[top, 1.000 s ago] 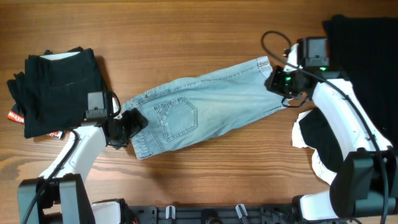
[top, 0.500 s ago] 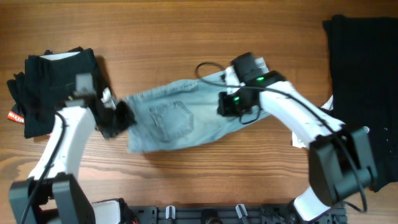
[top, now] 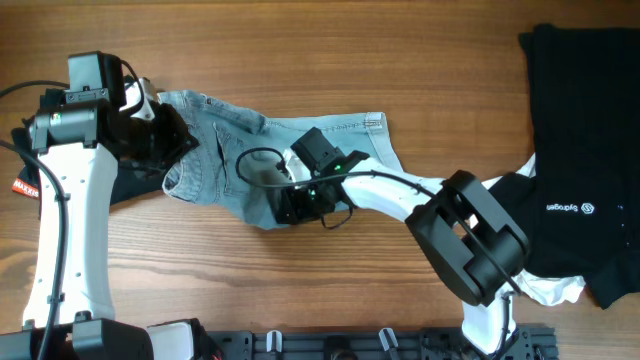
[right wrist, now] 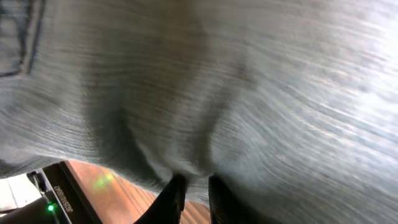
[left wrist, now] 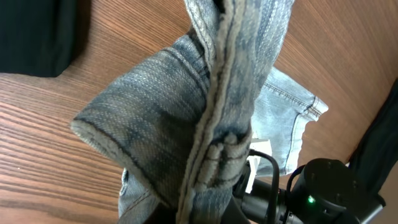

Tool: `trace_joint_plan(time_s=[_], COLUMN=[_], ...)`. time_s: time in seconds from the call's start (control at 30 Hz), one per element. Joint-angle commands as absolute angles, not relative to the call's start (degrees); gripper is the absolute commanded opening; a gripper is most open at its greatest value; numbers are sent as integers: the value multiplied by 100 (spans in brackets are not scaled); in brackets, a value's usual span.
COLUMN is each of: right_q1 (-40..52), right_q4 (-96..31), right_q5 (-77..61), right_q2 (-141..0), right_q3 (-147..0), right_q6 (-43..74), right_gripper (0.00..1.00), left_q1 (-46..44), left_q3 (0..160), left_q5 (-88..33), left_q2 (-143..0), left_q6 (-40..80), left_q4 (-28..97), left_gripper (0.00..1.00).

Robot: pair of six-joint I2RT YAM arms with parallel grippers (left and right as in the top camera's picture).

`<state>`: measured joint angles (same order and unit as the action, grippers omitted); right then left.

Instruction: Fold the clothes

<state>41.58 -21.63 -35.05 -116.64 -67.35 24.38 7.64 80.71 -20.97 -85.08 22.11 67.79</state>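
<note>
The robot's left gripper will release the lifted end of the light-blue denim shorts over their flatter part at the table's middle (top: 329, 162).
The light-blue denim shorts (top: 335, 138) lie bunched across the table's middle, their waistband end lifted at the far left. My left gripper (top: 168, 148) is raised there and shut on that end. In the left wrist view the denim (left wrist: 186, 124) hangs bunched and hides my left gripper (left wrist: 205, 214). My right gripper (top: 288, 207) reaches left across the table and is shut on a fold of the shorts' near edge. In the right wrist view denim (right wrist: 249, 93) fills the frame, with a small fold pinched in my right gripper (right wrist: 194, 190).
A black pile (top: 22, 150) with a red tag sits at the far left, partly under my left arm, and shows as (left wrist: 31, 31). A large black garment (top: 580, 110) with a small white logo (top: 565, 208) covers the right side, with white cloth (top: 550, 290) below it.
Both grippers have travelled left. The left one closed on the waistband and rose to the far left. The right one left the leg end and went to the near edge at the middle.
</note>
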Motion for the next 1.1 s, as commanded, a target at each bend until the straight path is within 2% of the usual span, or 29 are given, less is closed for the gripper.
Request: trace_joint_plan(time_s=[0.0,0.13,0.37,0.5,0.77,1.0,1.03,1.07], right_q1=[3660,2626,1356,1398,1758,1949,1949,1949], right_q4=[-3004,-3933,-4248,-4136,-4123,-4187,-4189,-4191], right_q5=[-2552,-1063,-598,-718,-1002,-1055,-1057,-1057], right_q2=[-10919,-9754,-10114,-10589,-11006,-11006,-11006,-11006], right_q3=[-6890,-6906,-6442,-6250,-6250,-6250,-6250,-6250], right_q6=[2220,2086,1800,1796,1938,2252,2255,2255], right_gripper=[20,21,20,20,18,19,19,19], left_q1=[799,799,338,-495,-2080,-2805,-2853,-2877], left_q3=[8204,8204,8202,8202,8202,8202,8202,8202], left_q5=[-2307,-2287,-2294,-2296,-2290,-2294,-2292,-2294], left_q2=[-8431,-8431,-8431,-8433,-8604,-9330,-9452,-9535], left_q6=[2112,2095,2099,2198,3339,3656,3656,3656], left_q4=[6820,6820,6772,6379,5011,4187,4071,3977], left_gripper=[8,8,8,9,12,12,13,20])
